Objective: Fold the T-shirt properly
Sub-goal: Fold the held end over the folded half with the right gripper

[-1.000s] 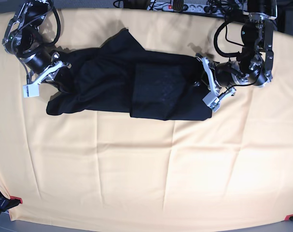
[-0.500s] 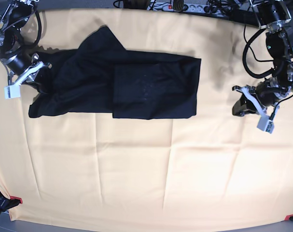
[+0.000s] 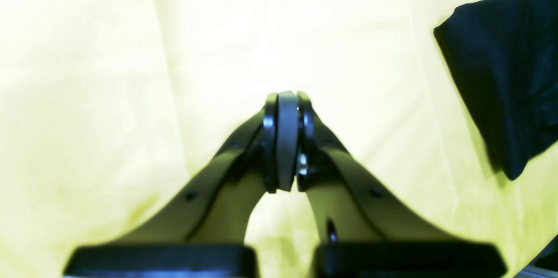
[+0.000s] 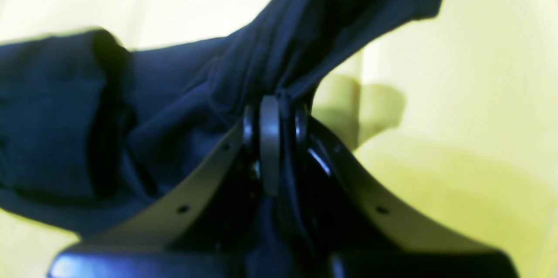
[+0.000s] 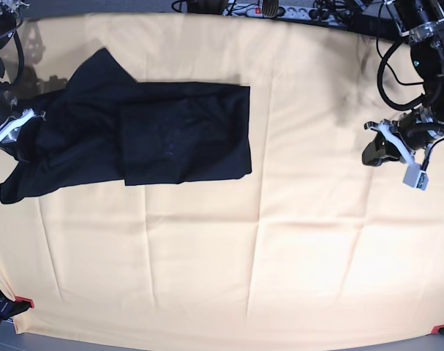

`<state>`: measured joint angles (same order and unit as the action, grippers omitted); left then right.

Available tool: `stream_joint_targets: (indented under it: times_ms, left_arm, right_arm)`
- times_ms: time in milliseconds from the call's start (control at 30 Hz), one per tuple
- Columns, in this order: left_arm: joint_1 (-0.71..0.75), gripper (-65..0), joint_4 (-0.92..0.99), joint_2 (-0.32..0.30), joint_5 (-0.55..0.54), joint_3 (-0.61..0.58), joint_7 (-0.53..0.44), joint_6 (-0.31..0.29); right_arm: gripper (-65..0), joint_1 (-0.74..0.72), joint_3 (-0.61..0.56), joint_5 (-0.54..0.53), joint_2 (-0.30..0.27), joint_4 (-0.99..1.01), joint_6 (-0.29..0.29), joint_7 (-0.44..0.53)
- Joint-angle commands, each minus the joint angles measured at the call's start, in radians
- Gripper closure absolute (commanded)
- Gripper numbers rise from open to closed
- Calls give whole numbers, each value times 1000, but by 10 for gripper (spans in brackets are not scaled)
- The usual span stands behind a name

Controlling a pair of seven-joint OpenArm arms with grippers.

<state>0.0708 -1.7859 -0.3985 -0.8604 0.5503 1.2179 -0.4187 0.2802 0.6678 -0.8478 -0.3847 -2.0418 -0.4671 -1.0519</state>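
Note:
I should let go of the T-shirt's bunched end with my right gripper, setting it on the doubled part [image 5: 220,139] near the edge facing my left gripper.
The black T-shirt [image 5: 170,128] lies partly folded on the left half of the orange table cover [image 5: 280,256], with one part doubled over its middle. My right gripper [image 5: 24,121] at the far left edge is shut on a bunched end of the T-shirt [image 4: 174,95], and the cloth runs in loose folds from the right gripper [image 4: 272,103]. My left gripper [image 5: 375,146] is far to the right, well apart from the shirt. In its wrist view the left gripper [image 3: 285,99] is shut with nothing in it, over bare cover. A T-shirt corner [image 3: 501,73] shows at the right.
A power strip and cables [image 5: 280,9] run along the far table edge. Red clamps [image 5: 24,302] hold the cover at the near corners. The cover has shallow creases.
The left gripper let go of the shirt's right edge and drew back to the right. The right gripper pulled the whole shirt leftward across the table.

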Motion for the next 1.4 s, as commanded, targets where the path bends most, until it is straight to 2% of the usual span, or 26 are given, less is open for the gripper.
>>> stream_joint_targets:
  times_ms: [0,100,233,433,700,833,1133,1200,1367]
  left_arm:
    - [-4,0,-12,-11,-20,6,-21,0]
    - [22,0,-12,-8,-21,6,-26,0]
    - [51,0,-12,0,-35,6,-32,0]
    - [65,0,-12,0,-59,6,-32,-14]
    - [65,0,-12,0,-66,6,-32,-14]
    - [65,0,-12,0,-66,6,-32,-14]
    - [65,0,-12,0,-66,6,-32,-14]
    - [65,0,-12,0,-66,6,-32,-14]
    - [65,0,-12,0,-66,6,-32,-14]
  right_arm:
    - [0,-8,8,-16,-5,-52,0,26]
    - [0,-8,8,-89,67,-149,-8,16]
    - [0,-8,-12,-248,178,-179,-98,-9]
    - [0,-8,-174,-256,295,-179,-153,-33]
    - [0,-9,-343,-232,423,-179,-215,-41]
    - [0,-9,-437,-140,452,-179,-215,-17]
    - [0,-9,-628,100,454,-163,-211,123]
    - [0,-9,-662,151,454,-139,-193,142]
    - [0,-18,-706,165,454,-49,-190,216]
